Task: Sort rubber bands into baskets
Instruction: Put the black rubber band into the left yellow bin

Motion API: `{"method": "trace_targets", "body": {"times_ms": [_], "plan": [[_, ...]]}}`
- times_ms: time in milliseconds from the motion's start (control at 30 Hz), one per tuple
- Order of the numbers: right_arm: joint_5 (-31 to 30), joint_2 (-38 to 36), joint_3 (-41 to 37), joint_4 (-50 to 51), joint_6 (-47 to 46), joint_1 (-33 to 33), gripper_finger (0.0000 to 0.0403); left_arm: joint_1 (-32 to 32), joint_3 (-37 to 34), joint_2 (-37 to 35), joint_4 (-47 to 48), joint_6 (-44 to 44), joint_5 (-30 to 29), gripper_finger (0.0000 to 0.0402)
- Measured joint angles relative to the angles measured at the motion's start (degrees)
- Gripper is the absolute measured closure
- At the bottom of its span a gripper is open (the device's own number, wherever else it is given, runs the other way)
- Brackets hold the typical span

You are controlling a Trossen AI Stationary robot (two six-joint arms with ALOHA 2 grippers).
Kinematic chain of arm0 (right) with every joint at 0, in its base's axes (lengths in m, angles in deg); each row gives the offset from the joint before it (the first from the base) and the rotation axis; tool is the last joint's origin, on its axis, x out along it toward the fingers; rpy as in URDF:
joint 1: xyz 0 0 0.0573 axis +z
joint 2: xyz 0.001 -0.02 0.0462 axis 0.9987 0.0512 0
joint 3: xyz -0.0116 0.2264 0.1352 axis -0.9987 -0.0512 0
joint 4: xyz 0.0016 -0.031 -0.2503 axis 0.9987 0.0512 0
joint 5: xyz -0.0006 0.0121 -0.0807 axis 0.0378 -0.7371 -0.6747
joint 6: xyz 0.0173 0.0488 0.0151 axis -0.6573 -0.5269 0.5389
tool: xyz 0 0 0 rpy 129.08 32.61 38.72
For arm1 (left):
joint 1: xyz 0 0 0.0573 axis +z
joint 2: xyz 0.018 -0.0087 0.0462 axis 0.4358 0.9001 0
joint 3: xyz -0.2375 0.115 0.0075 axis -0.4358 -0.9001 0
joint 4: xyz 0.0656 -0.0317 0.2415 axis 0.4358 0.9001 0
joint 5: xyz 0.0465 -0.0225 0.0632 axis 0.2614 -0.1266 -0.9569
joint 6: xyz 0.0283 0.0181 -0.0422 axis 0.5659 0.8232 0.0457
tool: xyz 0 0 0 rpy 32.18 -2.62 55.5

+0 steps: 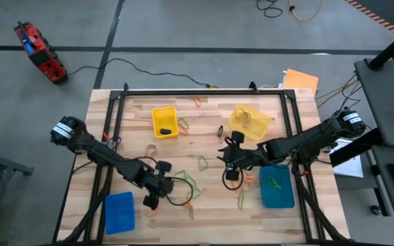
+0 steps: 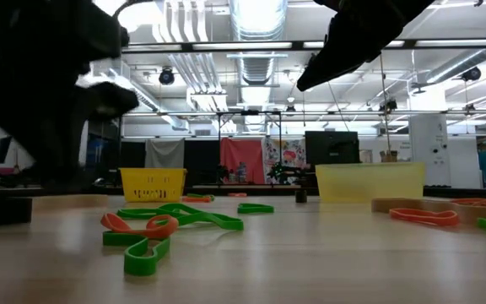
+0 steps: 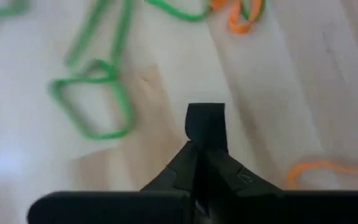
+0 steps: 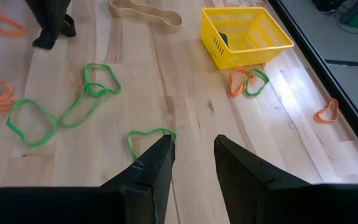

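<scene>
Next, I release the black rubber band from my left gripper inside the bright yellow basket [image 1: 165,121], so that it lands beside the other black rubber band.
Green, orange and tan rubber bands lie flat and scattered on the wooden table [image 1: 204,113]. Four baskets stand on it: bright yellow [image 1: 164,121], pale yellow [image 1: 248,121], blue [image 1: 120,212] and teal [image 1: 277,186], the last with a green band inside. My left gripper [image 1: 150,199] is shut low over the table beside the blue basket; in its wrist view [image 3: 205,121] a black band shows between the fingers. My right gripper [image 4: 194,146] is open and empty over the table's middle [image 1: 231,171], with a green band [image 4: 149,140] just past its fingertips.
An orange sheet [image 1: 299,80] lies at the far right corner. A tan band [image 4: 145,14] lies near the yellow basket [image 4: 246,34]. Green bands [image 3: 95,99] and orange ones [image 3: 244,15] lie ahead of the left gripper. A black frame runs around the table's edges.
</scene>
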Motion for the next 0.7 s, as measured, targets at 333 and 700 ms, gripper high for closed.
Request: {"method": "trace_targets", "body": {"times_ms": [333, 700], "plan": [[0.0, 0.0, 0.0, -0.1, -0.2, 0.0, 0.0291, 12.6, -1.0, -17.9, 8.9, 7.4, -12.0, 0.0401], [-0.1, 0.0, 0.0, -0.3, -0.2, -0.2, 0.0291, 46.3, -1.2, -24.6, 7.4, 20.0, -0.5, 0.0401]]}}
